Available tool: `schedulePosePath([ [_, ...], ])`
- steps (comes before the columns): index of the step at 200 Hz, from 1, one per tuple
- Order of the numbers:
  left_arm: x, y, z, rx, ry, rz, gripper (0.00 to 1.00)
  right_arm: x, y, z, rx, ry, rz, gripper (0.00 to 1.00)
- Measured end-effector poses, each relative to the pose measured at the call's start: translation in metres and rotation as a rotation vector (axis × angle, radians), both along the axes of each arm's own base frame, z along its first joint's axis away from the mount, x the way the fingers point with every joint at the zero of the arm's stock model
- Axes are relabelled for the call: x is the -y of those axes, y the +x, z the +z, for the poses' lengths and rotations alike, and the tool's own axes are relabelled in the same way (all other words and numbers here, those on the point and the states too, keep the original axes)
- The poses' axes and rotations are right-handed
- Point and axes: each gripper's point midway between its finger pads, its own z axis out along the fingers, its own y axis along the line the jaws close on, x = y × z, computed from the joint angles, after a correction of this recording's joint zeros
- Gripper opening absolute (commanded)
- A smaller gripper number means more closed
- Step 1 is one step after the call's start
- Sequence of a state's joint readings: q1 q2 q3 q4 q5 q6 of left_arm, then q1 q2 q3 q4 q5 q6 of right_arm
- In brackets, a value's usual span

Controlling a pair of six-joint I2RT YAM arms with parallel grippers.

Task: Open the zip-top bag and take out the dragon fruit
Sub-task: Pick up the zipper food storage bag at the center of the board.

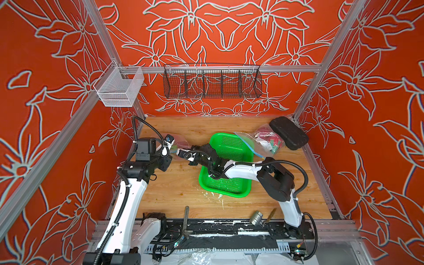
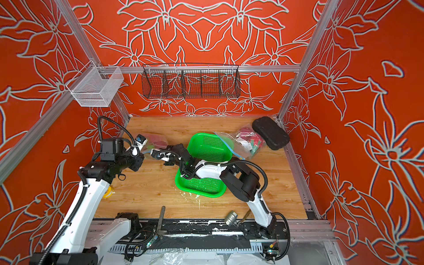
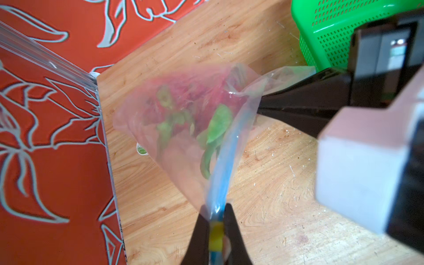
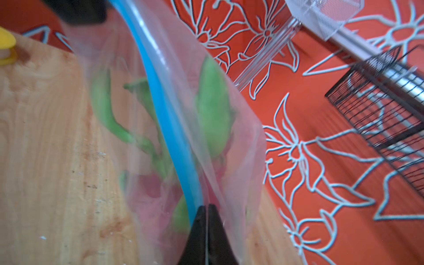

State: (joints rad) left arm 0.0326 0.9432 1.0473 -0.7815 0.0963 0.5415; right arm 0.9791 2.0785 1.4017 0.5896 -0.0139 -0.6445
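Note:
The bag's edge is in my right gripper short of the bag's far corner, so that gripper should open, take the bag's zip nearer that corner (image 3: 303,71) and stretch it.
The clear zip-top bag (image 3: 183,128) hangs just above the wooden table at the back left, stretched between both grippers. A magenta dragon fruit (image 3: 190,101) with green scales shows through the plastic, also visible in the right wrist view (image 4: 156,188). My left gripper (image 3: 216,211) is shut on the blue zip strip (image 3: 223,167) at its yellow slider (image 3: 216,236). My right gripper (image 4: 207,207) is shut on the bag's plastic lip beside the zip strip (image 4: 165,110). In both top views the bag (image 1: 182,143) (image 2: 158,140) sits between the left gripper (image 1: 173,146) and the right gripper (image 1: 180,153).
A green perforated tray (image 1: 243,195) lies mid-table under the right arm. Another clear bag (image 1: 263,142) with pink and green contents and a black pad (image 1: 288,133) are at the back right. A metal cylinder (image 1: 255,216) and a rod (image 1: 185,218) lie at the front edge. A yellow roll (image 2: 107,191) sits by the left arm.

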Motion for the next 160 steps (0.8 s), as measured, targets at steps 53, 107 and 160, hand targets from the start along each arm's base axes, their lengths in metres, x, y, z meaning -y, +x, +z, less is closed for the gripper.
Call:
schedulePosePath([
  [53,0.002,-0.005,0.020,0.039,-0.011,-0.006,0.00,0.010,-0.009,0.043,0.019,0.029,0.002,0.08],
  [107,0.015,-0.011,0.030,0.034,-0.087,-0.038,0.00,0.040,-0.044,0.077,0.028,0.047,0.078,0.78],
  [160,0.027,-0.021,0.043,0.075,-0.147,-0.073,0.00,0.045,-0.064,0.040,-0.078,-0.059,0.151,0.75],
])
